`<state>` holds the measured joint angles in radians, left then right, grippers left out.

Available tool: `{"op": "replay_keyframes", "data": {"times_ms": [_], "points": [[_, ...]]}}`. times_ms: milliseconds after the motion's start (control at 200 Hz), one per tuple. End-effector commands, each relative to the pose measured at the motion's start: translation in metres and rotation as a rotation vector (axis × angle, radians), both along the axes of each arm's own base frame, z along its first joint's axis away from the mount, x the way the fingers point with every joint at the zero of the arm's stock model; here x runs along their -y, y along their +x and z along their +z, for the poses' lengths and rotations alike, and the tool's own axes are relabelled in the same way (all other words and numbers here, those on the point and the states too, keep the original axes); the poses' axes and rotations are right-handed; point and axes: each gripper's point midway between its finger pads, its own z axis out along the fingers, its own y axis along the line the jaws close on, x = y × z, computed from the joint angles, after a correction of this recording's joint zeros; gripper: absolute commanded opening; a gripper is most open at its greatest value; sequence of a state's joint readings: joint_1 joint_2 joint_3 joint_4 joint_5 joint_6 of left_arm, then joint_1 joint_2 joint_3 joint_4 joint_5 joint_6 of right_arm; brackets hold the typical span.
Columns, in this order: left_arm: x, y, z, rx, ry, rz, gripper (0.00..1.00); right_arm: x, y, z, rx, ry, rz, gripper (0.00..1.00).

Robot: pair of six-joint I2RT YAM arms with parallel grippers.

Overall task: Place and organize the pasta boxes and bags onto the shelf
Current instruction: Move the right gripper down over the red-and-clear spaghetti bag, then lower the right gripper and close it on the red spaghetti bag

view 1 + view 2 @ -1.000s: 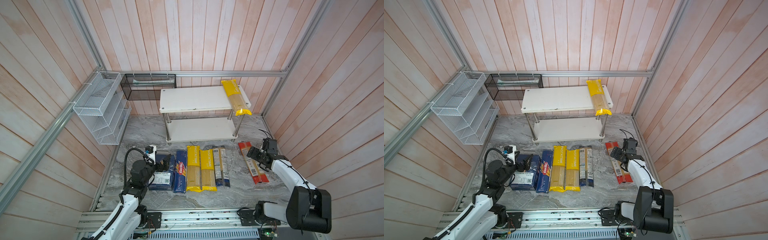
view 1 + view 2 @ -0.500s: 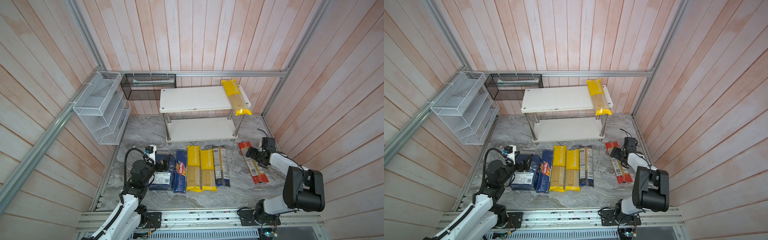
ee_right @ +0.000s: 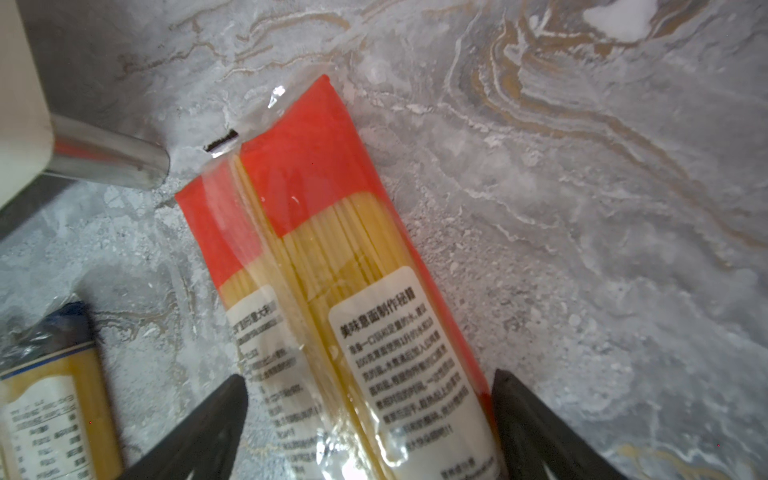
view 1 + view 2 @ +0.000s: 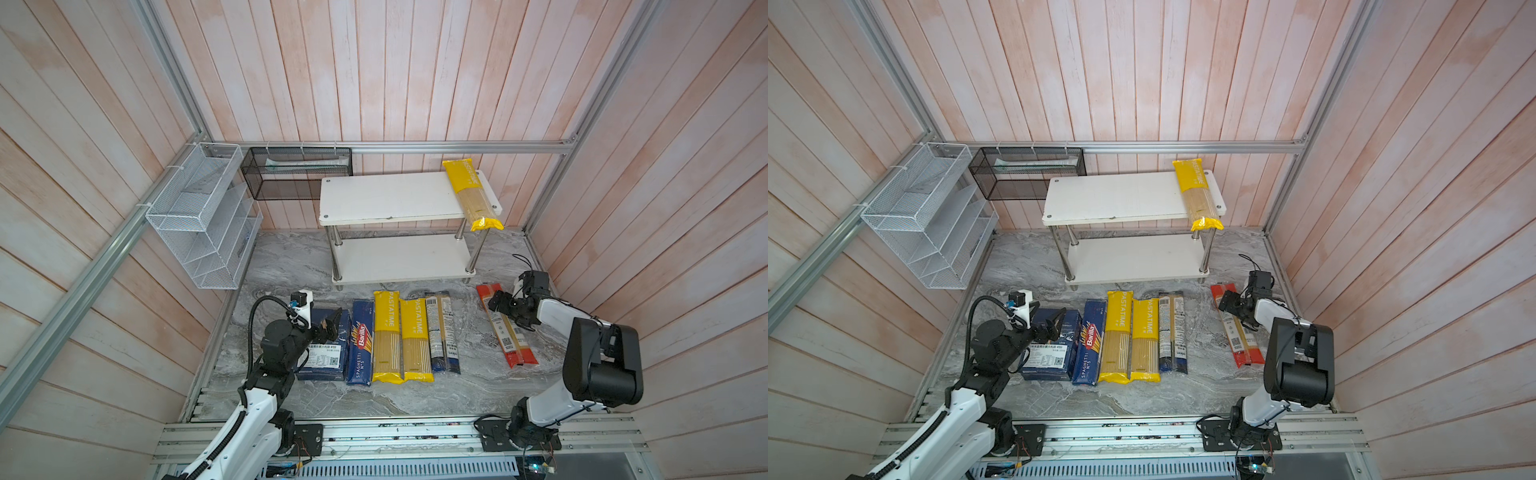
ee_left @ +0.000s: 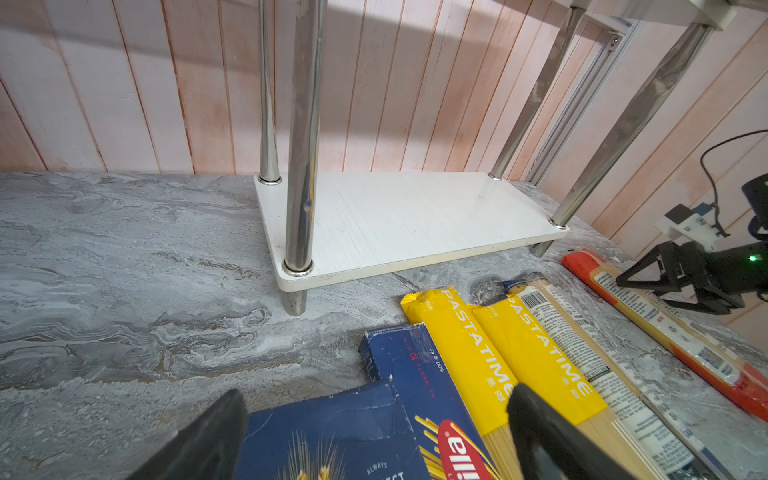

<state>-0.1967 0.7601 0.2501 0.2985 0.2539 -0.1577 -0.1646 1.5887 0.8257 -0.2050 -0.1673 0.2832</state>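
Note:
The right gripper should close on the white-labelled middle of the red bag point(image 4: 500, 319) point(image 3: 364, 448) and squeeze the bag between its two long sides.
The shelf point(image 4: 390, 197) stands at the back with one yellow bag point(image 4: 472, 195) on the right end of its top board. On the floor in front lie the wide pasta box point(image 4: 326, 353), the narrow spaghetti box point(image 4: 360, 347), two yellow bags point(image 4: 386, 336), a dark blue bag point(image 4: 444, 332) and, apart to the right, the red bag point(image 4: 505, 328). My right gripper point(image 3: 368, 376) is open, low over the red bag point(image 3: 332, 257), one finger on either side of it. My left gripper point(image 5: 376, 392) hangs open over the two blue boxes point(image 5: 332, 424).
A white wire rack point(image 4: 199, 216) and a black mesh basket point(image 4: 297, 172) hang on the left and back walls. A chrome shelf foot point(image 3: 108, 160) stands close to the red bag's far end. Wooden walls close in on three sides.
My right gripper has shifted a little left and down over the red bag, and its elbow has folded up. The left arm has not moved.

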Motion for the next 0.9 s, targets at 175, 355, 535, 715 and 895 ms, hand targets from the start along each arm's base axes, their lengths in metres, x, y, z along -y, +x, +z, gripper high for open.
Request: {"op": "replay_keyframes", "data": {"times_ms": [175,355,535,715,895], "points": [[0.001,-0.001,0.002,0.008,0.007,-0.011,1.00,-0.024,-0.015,-0.013,-0.030,0.106,0.080,0.87],[0.001,-0.001,0.002,0.008,0.007,-0.010,1.00,-0.032,-0.028,-0.017,-0.034,0.133,0.088,0.86],[0.001,-0.001,0.002,0.009,0.008,-0.009,1.00,-0.049,-0.043,-0.015,-0.036,0.162,0.098,0.86],[0.001,-0.001,0.002,0.009,0.007,-0.008,1.00,-0.047,-0.053,-0.006,-0.020,0.090,0.073,0.85],[0.001,0.000,0.001,0.005,0.008,-0.010,1.00,-0.039,-0.057,0.017,0.022,-0.001,0.030,0.85]]}}
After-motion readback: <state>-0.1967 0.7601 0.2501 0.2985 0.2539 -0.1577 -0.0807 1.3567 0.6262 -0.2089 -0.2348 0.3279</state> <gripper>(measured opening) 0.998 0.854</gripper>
